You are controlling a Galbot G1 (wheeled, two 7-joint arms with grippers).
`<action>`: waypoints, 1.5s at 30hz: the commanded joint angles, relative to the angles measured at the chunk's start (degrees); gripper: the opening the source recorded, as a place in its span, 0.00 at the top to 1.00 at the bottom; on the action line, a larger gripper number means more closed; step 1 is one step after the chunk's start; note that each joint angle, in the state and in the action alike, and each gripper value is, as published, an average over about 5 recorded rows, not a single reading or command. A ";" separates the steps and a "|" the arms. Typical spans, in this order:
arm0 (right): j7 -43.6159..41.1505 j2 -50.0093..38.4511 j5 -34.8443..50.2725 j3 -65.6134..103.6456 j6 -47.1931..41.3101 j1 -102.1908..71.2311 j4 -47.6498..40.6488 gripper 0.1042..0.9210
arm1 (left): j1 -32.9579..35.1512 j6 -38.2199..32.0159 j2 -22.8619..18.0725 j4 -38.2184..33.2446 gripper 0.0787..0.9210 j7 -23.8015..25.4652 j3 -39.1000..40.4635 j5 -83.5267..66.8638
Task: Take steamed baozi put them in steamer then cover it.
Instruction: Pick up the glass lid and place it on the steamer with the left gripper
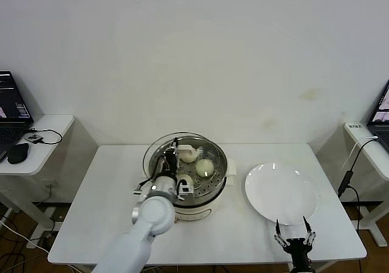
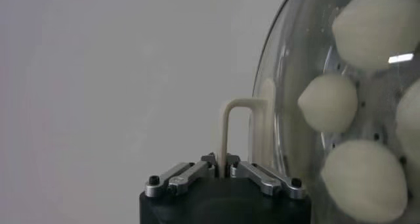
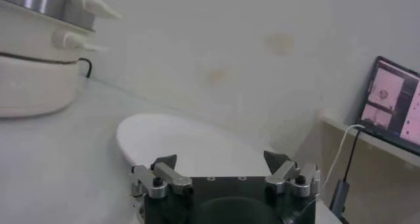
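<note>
The glass lid will sit squarely on the steel pot's rim when my left gripper lets go of it there, covering the baozi (image 1: 189, 170) on the tray.
The steamer (image 1: 196, 205), a steel pot in a cream base, stands mid-table with several cream-white baozi (image 1: 205, 167) on its tray. My left gripper (image 1: 172, 155) is shut on the cream handle (image 2: 226, 130) of the glass lid (image 1: 182, 135) and holds the lid over the pot, a little off toward the left rear. I cannot tell whether the lid rests on the rim. In the left wrist view my left gripper (image 2: 222, 161) is at the handle, and the baozi (image 2: 328, 102) show through the glass. My right gripper (image 1: 294, 236) is open and empty near the table's front edge, in front of the plate.
A white plate (image 1: 281, 193) lies bare to the right of the steamer; it also shows in the right wrist view (image 3: 190, 140), with the steamer's base (image 3: 33, 74) beyond it. Side tables with a laptop (image 1: 11, 106) and a mouse (image 1: 17, 153) flank the table. The wall is close behind.
</note>
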 commanded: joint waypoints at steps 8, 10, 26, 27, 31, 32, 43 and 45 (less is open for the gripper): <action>-0.06 0.21 -0.78 -0.56 0.41 0.78 -1.54 0.12 | -0.41 0.56 -4.52 2.23 0.91 1.26 1.38 3.55; -0.12 0.20 -0.81 -0.59 0.42 0.75 -1.59 0.12 | -0.09 0.48 -4.30 1.99 0.91 1.33 1.02 3.65; -0.50 0.16 -0.85 -1.29 0.40 1.13 -2.28 0.12 | 1.73 0.22 -4.49 1.34 0.91 1.21 0.25 4.06; -0.52 0.16 -0.87 -1.31 0.43 1.12 -2.33 0.12 | 1.85 0.21 -4.50 1.24 0.91 1.20 0.24 4.08; -0.59 0.17 -0.95 -1.42 0.49 1.14 -2.45 0.12 | 2.07 -0.09 -4.74 1.23 0.91 0.78 0.13 4.15; -0.60 0.17 -0.95 -1.46 0.48 1.15 -2.46 0.12 | 2.10 -0.23 -4.85 1.26 0.91 0.58 0.09 4.15; -0.67 0.17 -1.12 -1.71 0.34 1.07 -2.62 0.12 | 5.76 -0.92 -3.35 -4.30 0.69 0.02 -0.35 4.03; -0.68 0.17 -1.18 -1.72 0.33 0.98 -2.65 0.12 | 7.66 -1.04 -2.41 -6.57 0.62 0.03 -0.45 3.89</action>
